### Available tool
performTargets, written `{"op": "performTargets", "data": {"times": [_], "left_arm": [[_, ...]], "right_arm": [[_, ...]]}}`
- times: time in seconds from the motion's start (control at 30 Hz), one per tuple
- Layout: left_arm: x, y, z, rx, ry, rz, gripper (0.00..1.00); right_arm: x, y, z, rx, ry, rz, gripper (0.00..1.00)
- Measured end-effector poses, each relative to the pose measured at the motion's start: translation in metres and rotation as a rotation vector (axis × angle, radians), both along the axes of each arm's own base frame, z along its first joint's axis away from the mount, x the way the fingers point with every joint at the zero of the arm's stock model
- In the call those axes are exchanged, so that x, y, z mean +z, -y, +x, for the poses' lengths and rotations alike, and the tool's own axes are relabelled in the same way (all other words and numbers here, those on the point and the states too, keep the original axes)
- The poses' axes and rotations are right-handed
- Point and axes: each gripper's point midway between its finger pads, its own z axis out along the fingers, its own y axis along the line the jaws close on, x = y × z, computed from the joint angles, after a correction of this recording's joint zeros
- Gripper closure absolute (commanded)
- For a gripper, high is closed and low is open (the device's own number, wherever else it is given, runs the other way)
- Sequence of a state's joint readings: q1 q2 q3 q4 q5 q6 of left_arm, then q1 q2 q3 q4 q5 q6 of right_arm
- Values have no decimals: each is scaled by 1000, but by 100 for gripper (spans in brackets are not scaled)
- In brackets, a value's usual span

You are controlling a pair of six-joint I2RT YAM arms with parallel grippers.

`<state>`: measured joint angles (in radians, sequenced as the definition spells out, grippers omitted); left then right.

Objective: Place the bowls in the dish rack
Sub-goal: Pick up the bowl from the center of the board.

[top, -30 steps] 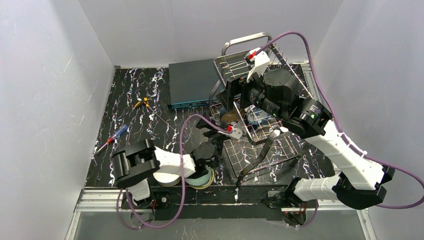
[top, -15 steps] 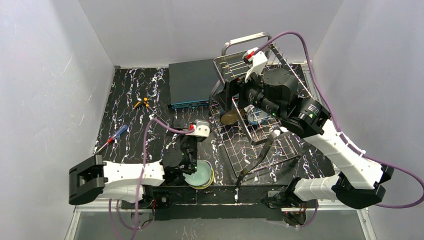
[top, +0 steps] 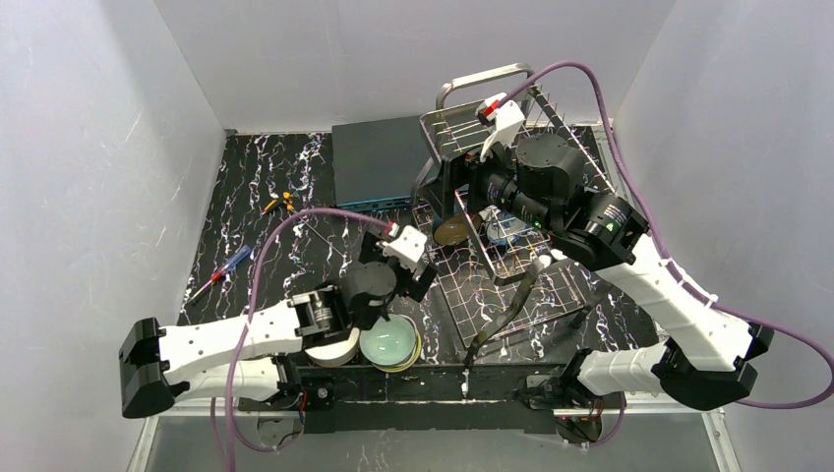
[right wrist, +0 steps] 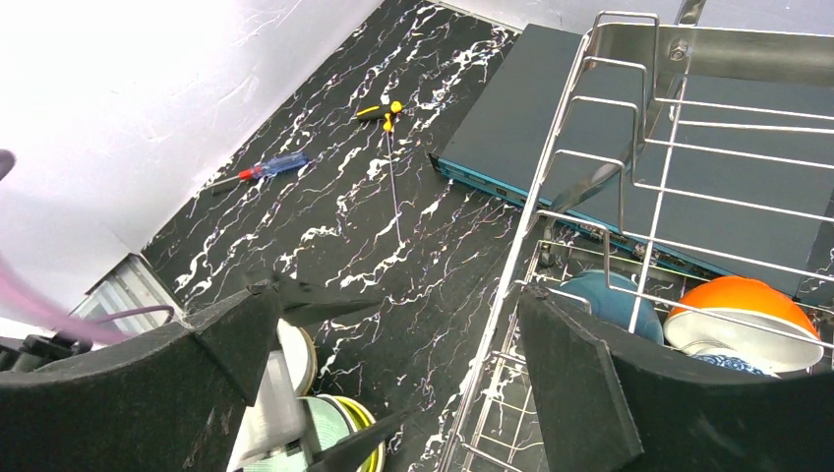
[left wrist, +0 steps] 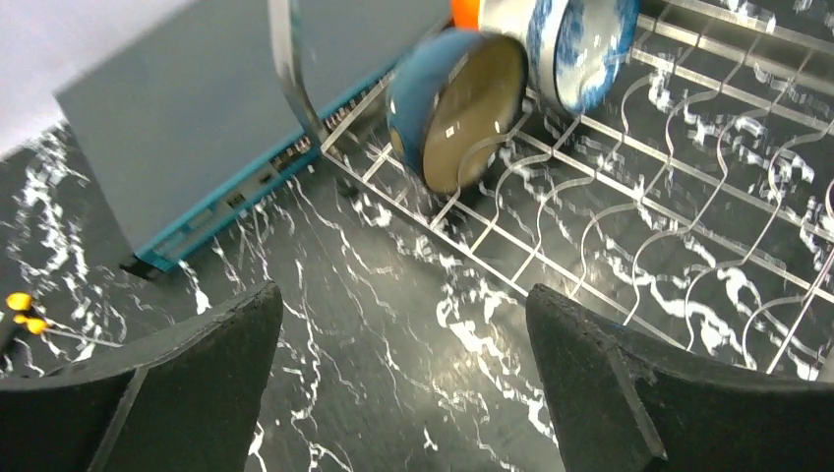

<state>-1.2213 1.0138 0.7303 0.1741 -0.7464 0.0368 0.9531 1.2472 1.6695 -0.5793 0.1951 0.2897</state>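
Note:
Next, my left gripper grabs the white bowl by its rim (top: 311,347), on the side that faces away from the pale green bowl.
My left gripper (top: 401,267) (left wrist: 403,295) is open and empty, low over the black marbled table beside the near left corner of the dish rack (top: 511,275) (left wrist: 688,197) (right wrist: 590,187). Standing on edge in the rack are a blue bowl with a beige inside (left wrist: 462,108) (top: 452,231) (right wrist: 600,295), a blue-patterned bowl (left wrist: 580,44) (top: 506,231) and an orange bowl (right wrist: 744,300). A pale green bowl (top: 390,342) (right wrist: 329,433) tops a lime-yellow stack by the near edge, next to a white bowl (top: 329,349) (right wrist: 295,354). My right gripper (top: 454,202) (right wrist: 398,295) hangs open and empty above the rack's left side.
A flat dark-teal box (top: 379,162) (left wrist: 226,128) (right wrist: 551,108) lies behind the rack's left end. A blue-handled screwdriver (top: 221,270) (right wrist: 266,169) and a yellow-handled tool (top: 280,204) (right wrist: 379,110) lie on the left of the table. White walls enclose three sides.
My left arm has drawn back and its gripper has moved left, away from the rack's left side. The right arm has barely moved.

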Motion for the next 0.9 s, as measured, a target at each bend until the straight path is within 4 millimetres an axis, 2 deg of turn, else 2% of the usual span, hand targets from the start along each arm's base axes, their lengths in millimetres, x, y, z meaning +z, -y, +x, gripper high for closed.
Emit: {"op": "performTargets", "data": {"times": [0.1,0.23,0.5,0.67,0.77,0.9], "left_arm": [[-26,2,3,-26,-154,52,2],[-50,-15,5,-9,-322,70,2],[-73,-63,13,152,-630,15,2],[-88,-89,2,258,-778,-24,2],[-96,-109,-5,359,-861,-54,14],[-102,-141,-20,541,-948,-103,18]], "right_arm": [[0,0,0,0,0,0,1],[-1,-1,1,0,3,4,1],[0,-3,1,6,7,12,1],[0,-5,0,15,7,14,1],[0,-7,1,18,10,20,1],[0,-8,1,22,12,24,1]]}}
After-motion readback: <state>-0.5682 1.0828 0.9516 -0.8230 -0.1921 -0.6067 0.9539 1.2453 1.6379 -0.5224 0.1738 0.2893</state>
